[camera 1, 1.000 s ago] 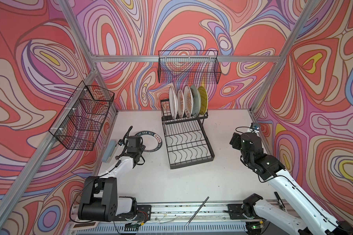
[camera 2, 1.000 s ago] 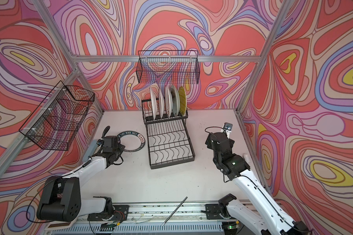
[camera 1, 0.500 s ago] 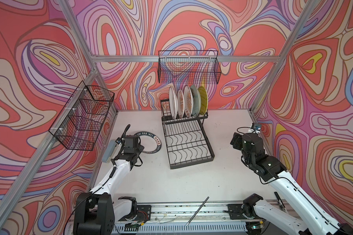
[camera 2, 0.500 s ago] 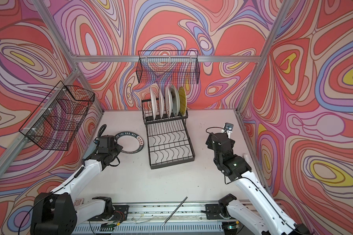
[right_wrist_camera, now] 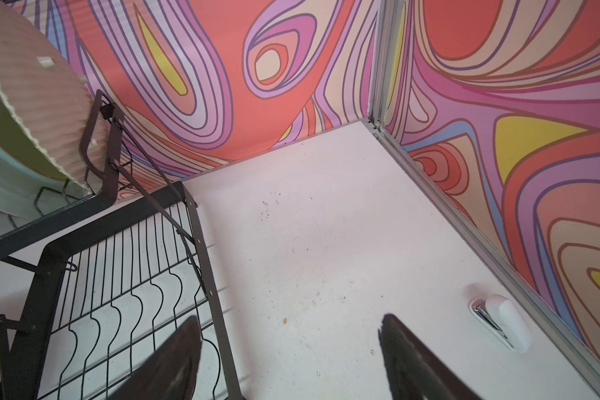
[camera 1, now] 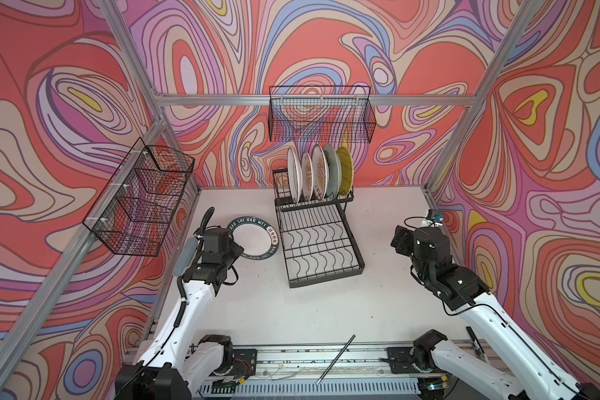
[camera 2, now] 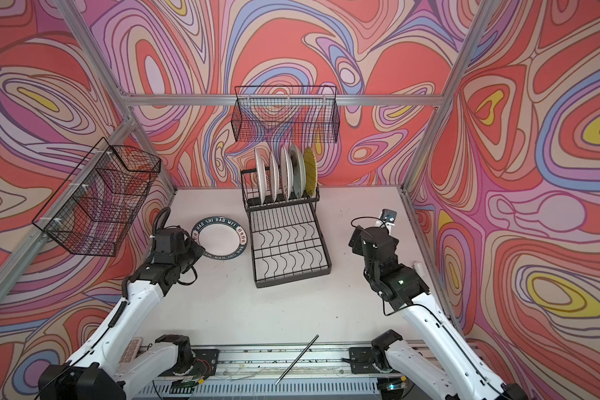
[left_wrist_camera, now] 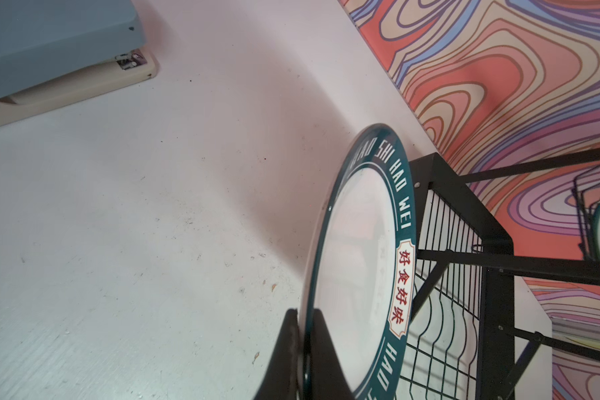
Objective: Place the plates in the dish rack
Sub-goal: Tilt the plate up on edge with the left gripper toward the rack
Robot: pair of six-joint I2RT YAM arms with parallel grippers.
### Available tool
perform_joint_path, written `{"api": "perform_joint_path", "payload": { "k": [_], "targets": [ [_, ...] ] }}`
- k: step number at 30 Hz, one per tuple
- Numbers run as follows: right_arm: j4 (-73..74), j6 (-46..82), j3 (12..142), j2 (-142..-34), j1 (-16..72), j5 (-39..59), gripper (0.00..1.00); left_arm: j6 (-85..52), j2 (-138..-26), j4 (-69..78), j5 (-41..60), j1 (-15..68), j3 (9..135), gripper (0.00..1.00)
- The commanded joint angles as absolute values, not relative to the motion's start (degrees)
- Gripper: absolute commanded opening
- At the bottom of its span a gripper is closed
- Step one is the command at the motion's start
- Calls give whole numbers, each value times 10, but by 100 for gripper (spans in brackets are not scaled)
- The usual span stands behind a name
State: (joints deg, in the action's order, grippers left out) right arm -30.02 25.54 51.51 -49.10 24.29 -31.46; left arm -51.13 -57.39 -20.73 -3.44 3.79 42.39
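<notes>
My right gripper grips the white plate next on its rack-side rim, across from where my left gripper holds the plate.
A white plate with a dark lettered rim (camera 1: 255,239) (camera 2: 219,242) (left_wrist_camera: 357,263) is just left of the dish rack (camera 1: 361,259) (camera 2: 327,265). My left gripper (camera 1: 234,247) (camera 2: 196,249) (left_wrist_camera: 305,318) is shut on its near-left rim, one finger on each face. Several plates (camera 1: 319,173) (camera 2: 284,176) stand upright in the raised upper tier. The flat lower tray (right_wrist_camera: 125,277) holds nothing. My right gripper (camera 1: 397,239) (camera 2: 355,237) (right_wrist_camera: 290,332) is open and holds nothing, just off the rack's right side.
Black mesh baskets hang on the back wall (camera 1: 321,114) and the left wall (camera 1: 142,197). A grey-blue flat object (camera 1: 184,256) (left_wrist_camera: 49,45) lies by the left wall. A metal rod (camera 1: 336,358) lies at the front edge. A small white object (right_wrist_camera: 503,322) lies by the right wall.
The left arm has straightened and risen while its gripper keeps hold of the lettered plate, which has tilted up off the table. The right gripper has hardly moved.
</notes>
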Motion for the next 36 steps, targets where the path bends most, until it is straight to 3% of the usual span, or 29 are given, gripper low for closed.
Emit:
{"api": "perform_joint_path", "payload": {
  "k": [1, 24, 36],
  "targets": [
    [-293, 250, 512, -497, 240, -298, 83, -505, -556, -215, 8, 38, 450, 0],
    [-276, 258, 523, -541, 239, -247, 83, -447, -574, -262, 215, 38, 482, 0],
    [-246, 272, 535, -578, 240, -173, 83, -436, -593, -184, 338, 43, 475, 0]
  ]
}}
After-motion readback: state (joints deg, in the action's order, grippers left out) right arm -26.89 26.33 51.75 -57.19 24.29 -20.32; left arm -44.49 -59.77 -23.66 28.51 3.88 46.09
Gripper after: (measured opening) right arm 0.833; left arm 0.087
